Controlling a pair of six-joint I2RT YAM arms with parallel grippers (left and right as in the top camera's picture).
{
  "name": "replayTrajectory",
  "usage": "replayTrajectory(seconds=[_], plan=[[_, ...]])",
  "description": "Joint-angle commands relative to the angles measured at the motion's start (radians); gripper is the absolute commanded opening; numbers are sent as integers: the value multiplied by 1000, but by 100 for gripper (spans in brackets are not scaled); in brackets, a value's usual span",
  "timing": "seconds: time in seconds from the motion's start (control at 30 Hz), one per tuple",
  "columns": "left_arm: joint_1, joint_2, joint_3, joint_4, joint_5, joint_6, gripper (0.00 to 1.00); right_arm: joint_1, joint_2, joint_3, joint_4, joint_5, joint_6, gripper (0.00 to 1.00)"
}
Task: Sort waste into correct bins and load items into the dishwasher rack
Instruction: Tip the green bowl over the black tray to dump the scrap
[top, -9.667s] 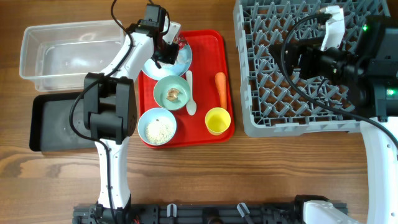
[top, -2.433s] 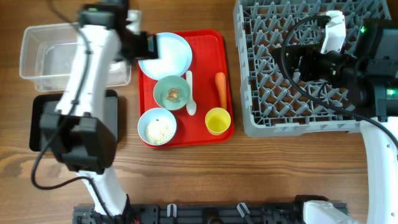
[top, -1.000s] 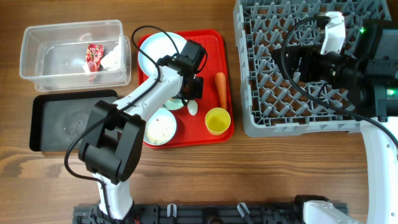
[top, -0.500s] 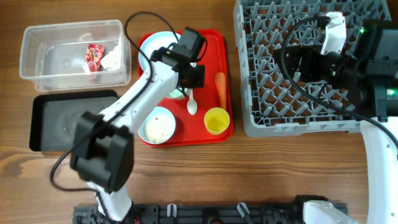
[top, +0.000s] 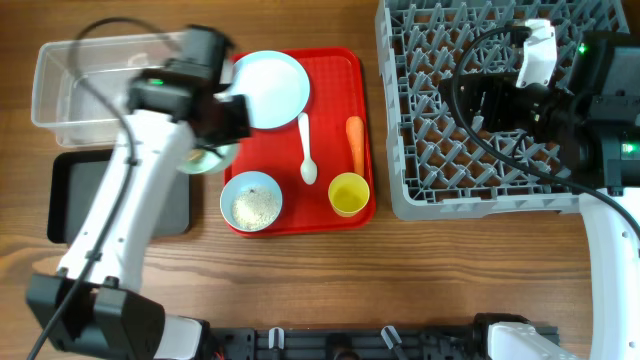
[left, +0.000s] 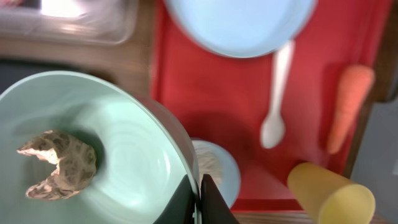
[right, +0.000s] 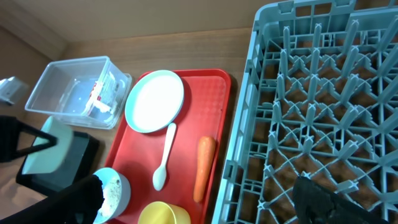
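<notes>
The robot's left gripper will release the mint bowl, now held in the air beside the red tray, on the red tray (top: 273, 153) (left: 217, 102) between the pale-blue plate and the rice bowl.
My left gripper (left: 200, 200) is shut on the rim of a mint bowl (left: 118, 155) that holds a small brown food lump (left: 59, 167). In the overhead view that bowl (top: 207, 158) hangs off the red tray's left side, over the black tray's (top: 80, 205) right edge. On the red tray (top: 330, 70) lie the pale-blue plate (top: 268, 88), white spoon (top: 306, 148), carrot (top: 355, 143), yellow cup (top: 350, 193) and rice bowl (top: 252, 201). My right gripper (right: 199, 186) stands open above the grey rack (top: 450, 150).
The clear tub (right: 78, 93) at the back left holds the red wrapper (right: 97, 92) and a white tissue (right: 104, 107). The left arm crosses the tub's right end in the overhead view. The right arm and its cables hang over the rack.
The left gripper has lifted the bowl with the brown lump off the red tray and swung it left, over the black tray's edge. The right arm has not moved.
</notes>
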Motion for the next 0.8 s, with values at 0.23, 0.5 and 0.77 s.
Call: replayTrajectory(seconds=[0.23, 0.5, 0.77], plan=[[471, -10, -168, 86, 588, 295, 4, 3, 10, 26, 2, 10, 30, 100], [752, 1, -294, 219, 906, 349, 4, 3, 10, 26, -2, 10, 29, 100], [935, 90, -372, 280, 1274, 369, 4, 3, 10, 26, -11, 8, 55, 100]])
